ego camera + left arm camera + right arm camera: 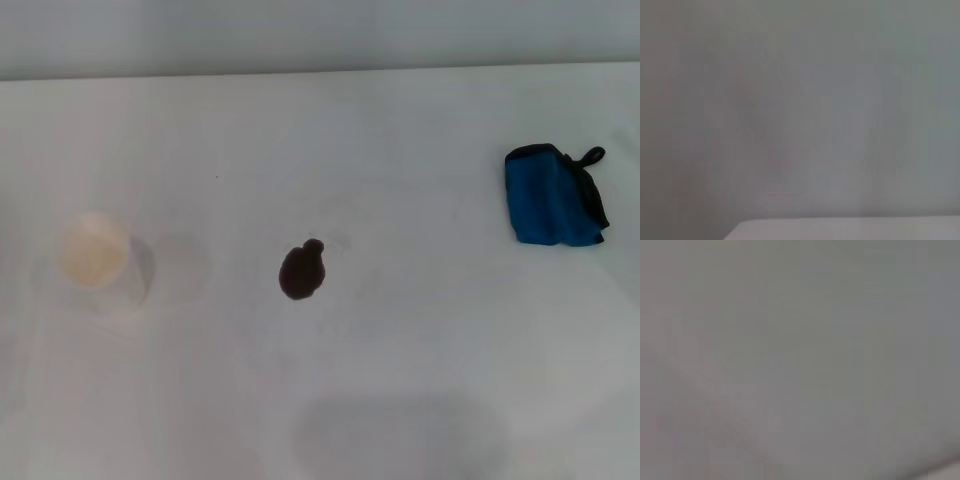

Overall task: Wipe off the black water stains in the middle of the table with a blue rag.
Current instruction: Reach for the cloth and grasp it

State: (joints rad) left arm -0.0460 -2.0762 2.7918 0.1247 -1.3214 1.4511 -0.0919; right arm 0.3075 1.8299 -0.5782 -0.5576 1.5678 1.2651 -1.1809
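The blue rag has black edging [586, 198] beside its loop, which my right gripper needs to go to and close on next.
In the head view the black water stain [302, 271] is a small dark blot with a little knob on top, in the middle of the white table [400, 340]. The blue rag [553, 196], folded, with black edging and a black loop, lies on the table at the right, well apart from the stain. Neither gripper shows in any view. The two wrist views show only a plain grey surface, with a pale edge low in the left wrist view [840, 229].
A white paper cup [104, 261] stands on the table at the left, about as far from the stain as the rag is. The table's far edge [320, 72] runs along the top of the head view.
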